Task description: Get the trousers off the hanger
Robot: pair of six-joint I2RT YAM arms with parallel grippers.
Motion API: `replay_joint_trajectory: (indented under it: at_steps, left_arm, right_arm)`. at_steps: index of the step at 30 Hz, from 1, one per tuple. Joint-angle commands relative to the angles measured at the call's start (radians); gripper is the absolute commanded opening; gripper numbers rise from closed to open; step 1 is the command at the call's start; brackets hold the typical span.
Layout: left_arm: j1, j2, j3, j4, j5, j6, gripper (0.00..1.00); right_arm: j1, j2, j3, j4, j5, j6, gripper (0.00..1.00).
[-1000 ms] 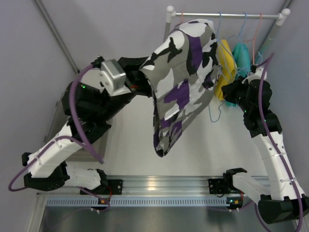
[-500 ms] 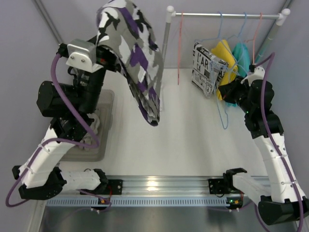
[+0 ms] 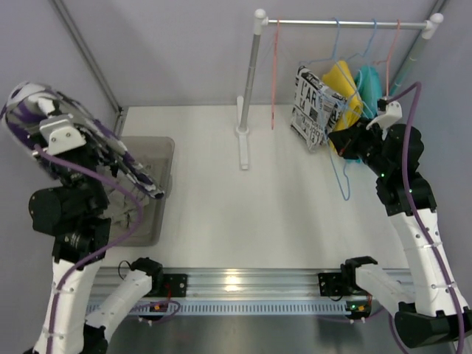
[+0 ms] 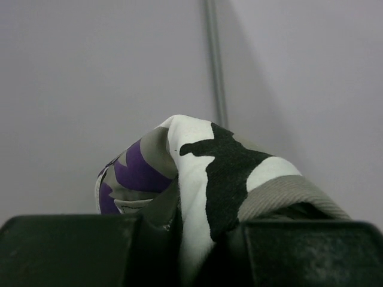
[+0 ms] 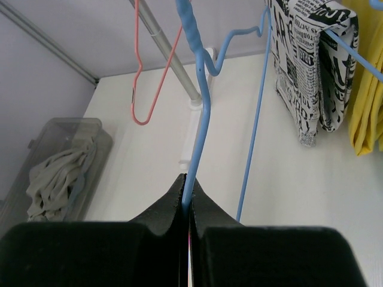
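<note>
Next, my left gripper drops the camouflage trousers on top of the grey cloth inside the grey bin (image 3: 130, 192).
The camouflage trousers (image 3: 110, 158), white, black, grey and purple, are off the rail and drape from my left gripper (image 3: 44, 136) down over the grey bin (image 3: 158, 214) at the left. In the left wrist view the cloth (image 4: 209, 173) is bunched between the shut jaws of that gripper (image 4: 191, 251). My right gripper (image 3: 343, 144) is shut on the bare blue hanger (image 3: 343, 173), which hangs from the rail (image 3: 339, 23). In the right wrist view this gripper (image 5: 187, 194) has the blue wire (image 5: 200, 119) pinched between its pads.
A newsprint garment (image 3: 316, 107), a yellow one (image 3: 346, 88) and a teal one (image 3: 369, 85) hang on the rail. A red empty hanger (image 3: 274, 74) hangs near the white post (image 3: 247, 96). The bin holds grey cloth (image 5: 60, 173).
My left arm has swung the trousers from the rail far to the left and down over the bin. The blue hanger is left bare in my right gripper.
</note>
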Motion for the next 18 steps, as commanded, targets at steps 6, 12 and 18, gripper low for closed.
replay_joint_trajectory:
  at_steps: [6, 12, 18]
  left_arm:
    - [0.27, -0.313, -0.243, -0.015, -0.09, -0.049, 0.0]
    - [0.382, -0.451, -0.412, -0.132, -0.147, -0.062, 0.0]
    - [0.384, -0.441, -0.61, -0.094, -0.115, -0.029, 0.0]
  right_arm:
    - [-0.013, 0.025, 0.035, 0.089, -0.069, -0.019, 0.0]
    - [-0.008, 0.059, 0.052, 0.078, -0.078, -0.019, 0.0]
    - [-0.001, 0.083, 0.066, 0.069, -0.084, -0.014, 0.0]
